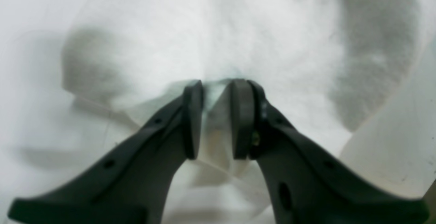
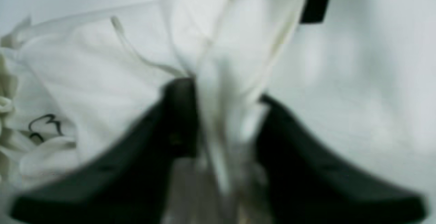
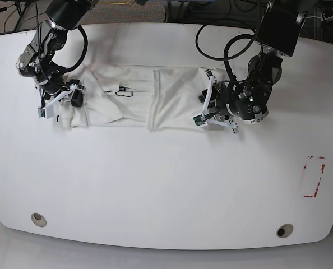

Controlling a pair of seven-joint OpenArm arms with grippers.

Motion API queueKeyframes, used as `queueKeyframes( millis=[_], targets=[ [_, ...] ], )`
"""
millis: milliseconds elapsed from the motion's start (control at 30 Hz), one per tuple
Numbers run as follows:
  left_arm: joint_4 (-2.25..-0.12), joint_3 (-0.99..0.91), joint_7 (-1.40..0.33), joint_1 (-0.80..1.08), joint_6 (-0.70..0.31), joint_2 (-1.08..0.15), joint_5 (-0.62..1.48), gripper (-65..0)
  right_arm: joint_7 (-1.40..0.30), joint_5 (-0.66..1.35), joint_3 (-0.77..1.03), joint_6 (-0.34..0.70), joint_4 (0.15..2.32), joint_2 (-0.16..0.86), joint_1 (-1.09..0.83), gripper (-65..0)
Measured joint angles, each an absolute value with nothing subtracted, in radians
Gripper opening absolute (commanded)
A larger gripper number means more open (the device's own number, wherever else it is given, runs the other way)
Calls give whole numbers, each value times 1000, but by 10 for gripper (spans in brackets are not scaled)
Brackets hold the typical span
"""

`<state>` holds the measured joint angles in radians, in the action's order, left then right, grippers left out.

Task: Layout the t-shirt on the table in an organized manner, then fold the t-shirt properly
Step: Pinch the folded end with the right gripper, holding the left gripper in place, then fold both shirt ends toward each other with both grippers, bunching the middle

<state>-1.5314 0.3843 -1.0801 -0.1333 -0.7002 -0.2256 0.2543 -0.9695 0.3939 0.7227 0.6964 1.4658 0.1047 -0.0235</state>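
The robot's right gripper will release the bunched fold near the middle of the shirt's band, just past the black printed outline (image 3: 144, 112).
The white t-shirt (image 3: 144, 98) lies stretched in a wide band across the far half of the table (image 3: 166, 185). My left gripper (image 1: 216, 91) is shut on a pinch of the shirt's cloth (image 1: 218, 46) at the band's right end (image 3: 207, 106). My right gripper (image 2: 226, 111) is shut on a bunched fold of the shirt (image 2: 112, 91) at the band's left end (image 3: 71, 98). A small black tag (image 2: 316, 1) shows beyond the right fingers. A black printed outline (image 2: 46, 125) shows on the cloth and also in the base view (image 3: 123, 92).
A red-white tape rectangle (image 3: 313, 176) is on the table at the right. Two round metal grommets sit near the front edge, one left (image 3: 38, 218) and one right (image 3: 284, 230). Cables run along the far edge.
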Motion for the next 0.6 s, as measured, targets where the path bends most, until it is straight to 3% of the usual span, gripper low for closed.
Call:
queueKeyframes(
  millis=[233, 600],
  targets=[
    [-1531, 384, -1080, -133, -701, -225, 253, -525, -989, 381, 720, 698, 1540, 94, -47, -650],
    [-1505, 384, -1080, -140, -701, -204, 252, -525, -1000, 397, 711, 708, 1874, 92, -120, -650]
  ],
)
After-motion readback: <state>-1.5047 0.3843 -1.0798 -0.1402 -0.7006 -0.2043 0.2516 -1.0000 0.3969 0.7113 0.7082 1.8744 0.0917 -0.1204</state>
